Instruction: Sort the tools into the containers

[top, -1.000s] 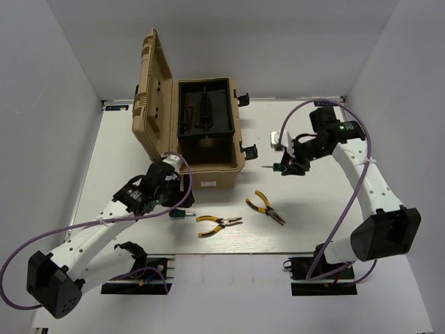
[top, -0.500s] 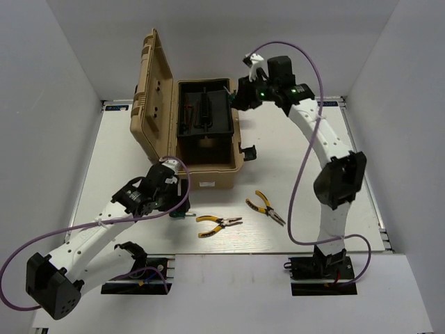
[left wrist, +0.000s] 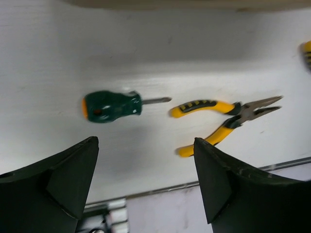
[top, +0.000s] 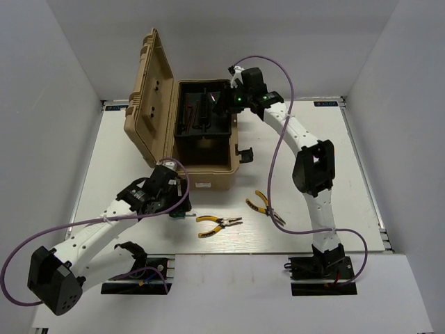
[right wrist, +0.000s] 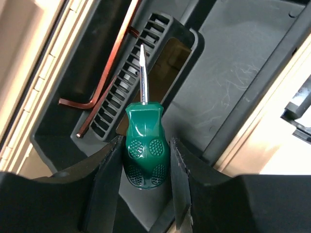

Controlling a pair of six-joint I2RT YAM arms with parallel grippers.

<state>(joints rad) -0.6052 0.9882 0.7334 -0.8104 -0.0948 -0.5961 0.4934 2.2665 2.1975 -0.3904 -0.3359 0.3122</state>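
The second green screwdriver is on the table, and my left gripper needs to go to it next and grab the screwdriver's handle (top: pixel 176 214) (left wrist: pixel 101 106) near its orange end.
The tan toolbox (top: pixel 208 170) stands open, its lid (top: pixel 149 90) raised on the left and its black tray (top: pixel 186 131) inside. My right gripper (top: pixel 228 99) hangs over the tray's far right part, shut on a green-handled screwdriver (right wrist: pixel 145 128) whose blade points into the tray (right wrist: pixel 233 73). A thin hex key (right wrist: pixel 99 92) lies in a tray slot. My left gripper (top: pixel 177 203) is open and empty above the table, close to the second green screwdriver (left wrist: pixel 112 106) (top: pixel 182 215). Two yellow-handled pliers (top: pixel 219 224) (top: pixel 265 207) lie on the table in front of the box.
The white table ends in a near metal edge (left wrist: pixel 233 174) just in front of the pliers (left wrist: pixel 226 121). Black latches (top: pixel 243 152) stick out from the box's right side. Grey walls close in left, right and behind.
My right arm swung from the right side of the table up and left to over the toolbox tray, carrying the screwdriver. My left arm has barely moved.
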